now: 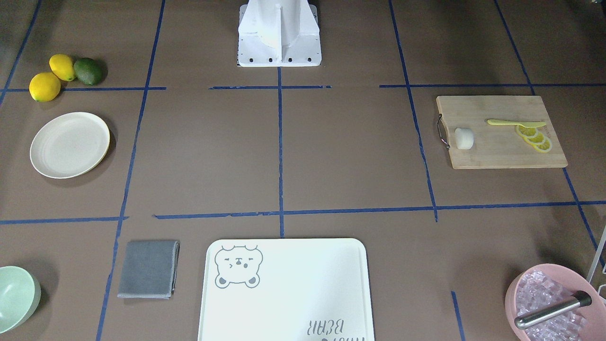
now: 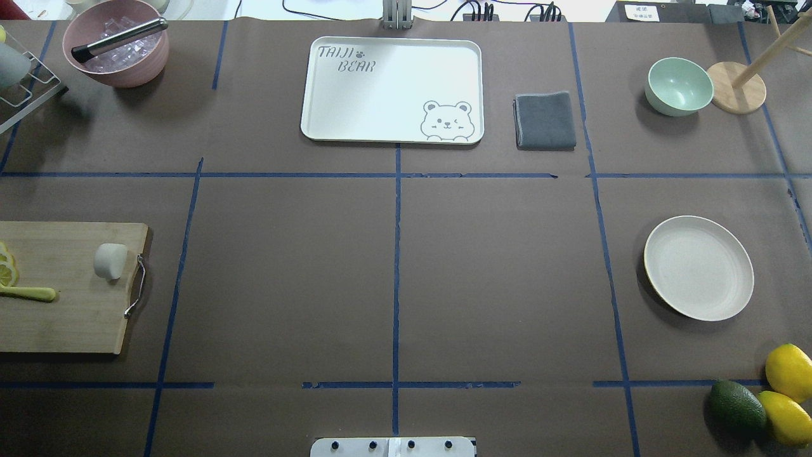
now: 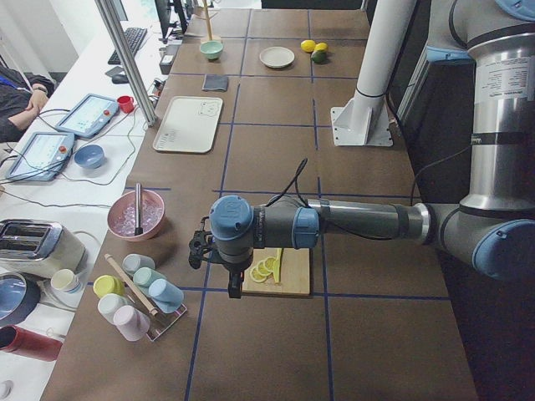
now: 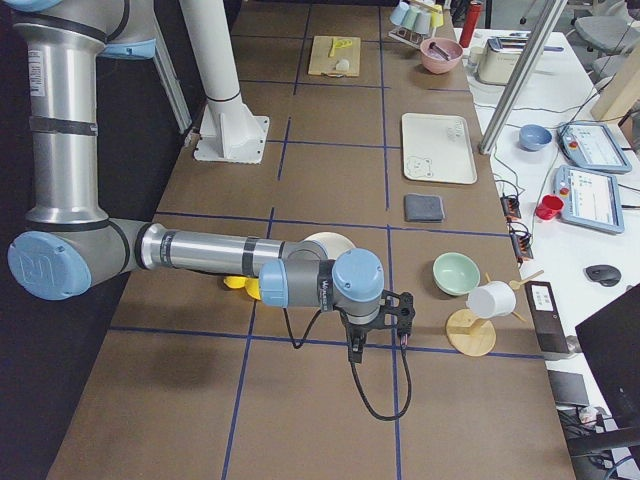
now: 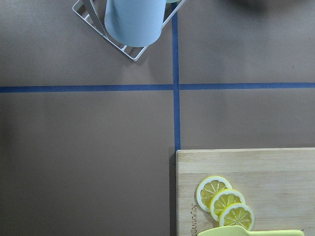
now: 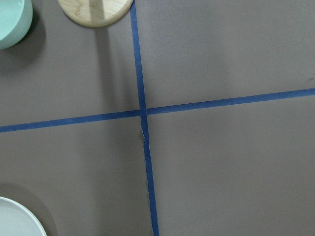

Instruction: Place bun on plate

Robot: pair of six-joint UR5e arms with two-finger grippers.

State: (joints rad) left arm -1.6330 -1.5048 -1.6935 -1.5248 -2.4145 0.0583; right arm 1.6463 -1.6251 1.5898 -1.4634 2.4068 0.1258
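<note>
My right gripper is to close next on the cream plate's rim [image 1: 36, 135], on the side farthest from the cutting board, just below the lemons.
The small white bun [image 1: 464, 138] [image 2: 110, 261] lies on the wooden cutting board [image 1: 502, 151] [image 2: 63, 317], near its metal handle. The round cream plate [image 1: 69, 144] [image 2: 698, 267] sits bare on the opposite side of the table. Neither gripper shows in the overhead or front-facing views. In the exterior left view my left gripper [image 3: 199, 251] hovers beyond the board's outer end, beside the lemon slices. My right gripper [image 4: 380, 338] shows only in the exterior right view, hanging past the plate [image 4: 335, 243] near the table's end. Both are open.
Lemon slices [image 1: 534, 138] and a yellow knife [image 1: 513, 123] share the board. A bear-printed tray [image 2: 391, 89], grey cloth [image 2: 545, 120], green bowl [image 2: 679, 86], pink ice bowl [image 2: 117, 44], two lemons [image 1: 52, 78] and an avocado [image 1: 88, 71] also stand on the table.
</note>
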